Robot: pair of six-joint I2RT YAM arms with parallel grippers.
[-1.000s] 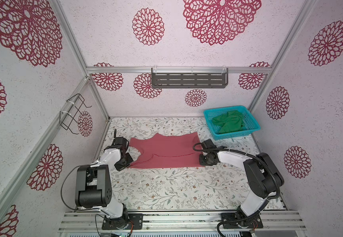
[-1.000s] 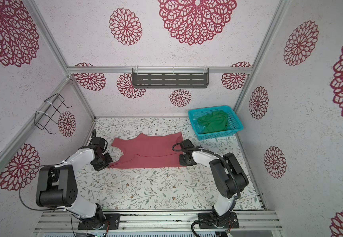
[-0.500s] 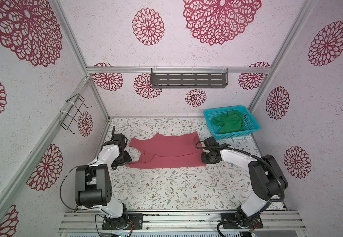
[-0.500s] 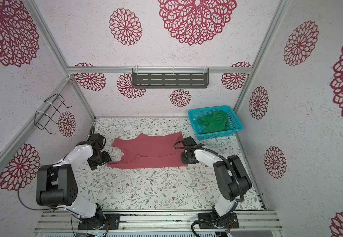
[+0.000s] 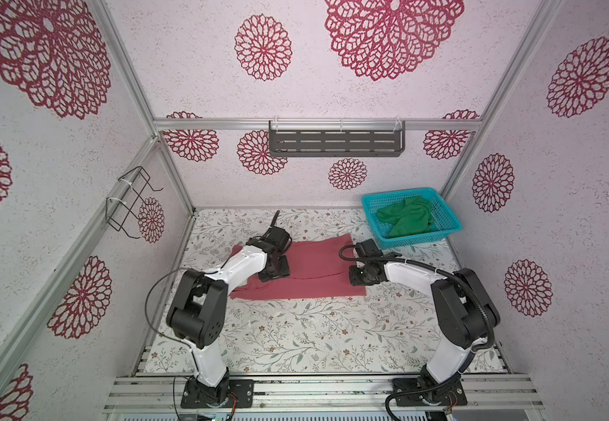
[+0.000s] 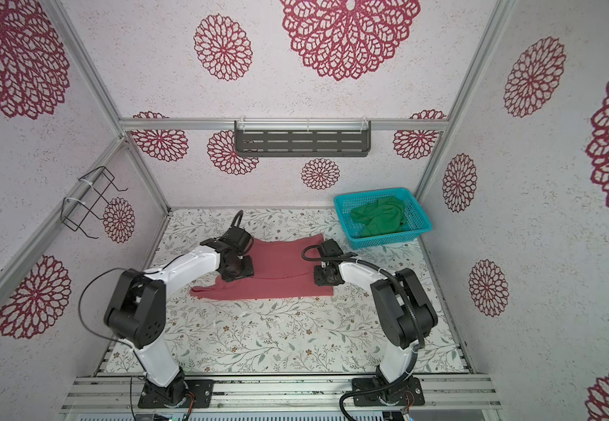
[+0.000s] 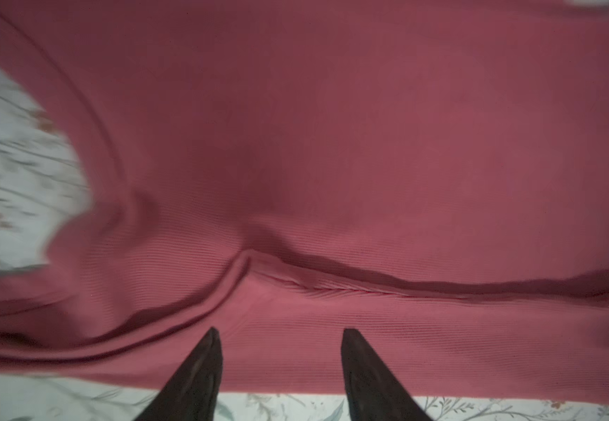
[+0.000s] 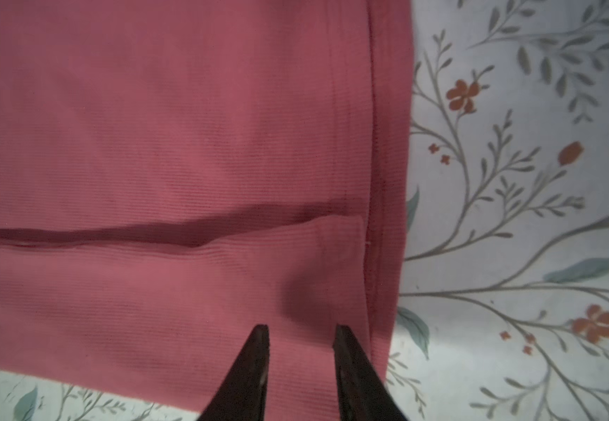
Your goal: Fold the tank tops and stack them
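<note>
Next, I move my right gripper to the far corner (image 5: 350, 236) beside the turquoise basket and close it there on the pink-red tank top.
The pink-red tank top (image 5: 313, 268) (image 6: 281, 264) lies spread on the floral table, its near long edge folded over onto the middle; the fold's edge (image 7: 368, 288) (image 8: 149, 233) shows in both wrist views. My left gripper (image 5: 274, 269) (image 6: 239, 269) (image 7: 279, 330) hovers open over the cloth's left part, with nothing between its fingers (image 7: 200, 371). At the right hem my right gripper (image 5: 359, 277) (image 6: 323, 277) (image 8: 301, 326) is open more narrowly over the folded layer, gripping nothing. The green tank top (image 5: 405, 220) (image 6: 379, 217) lies crumpled in the basket.
The turquoise mesh basket (image 5: 423, 237) (image 6: 392, 240) stands at the back right corner of the table. A grey shelf (image 5: 335, 144) hangs on the back wall and a wire rack (image 5: 131, 204) on the left wall. Bare floral tabletop (image 5: 313, 335) lies in front of the pink cloth.
My left gripper has opened and moved right, from the cloth's left edge to over the cloth. The right gripper has stayed near the right hem.
</note>
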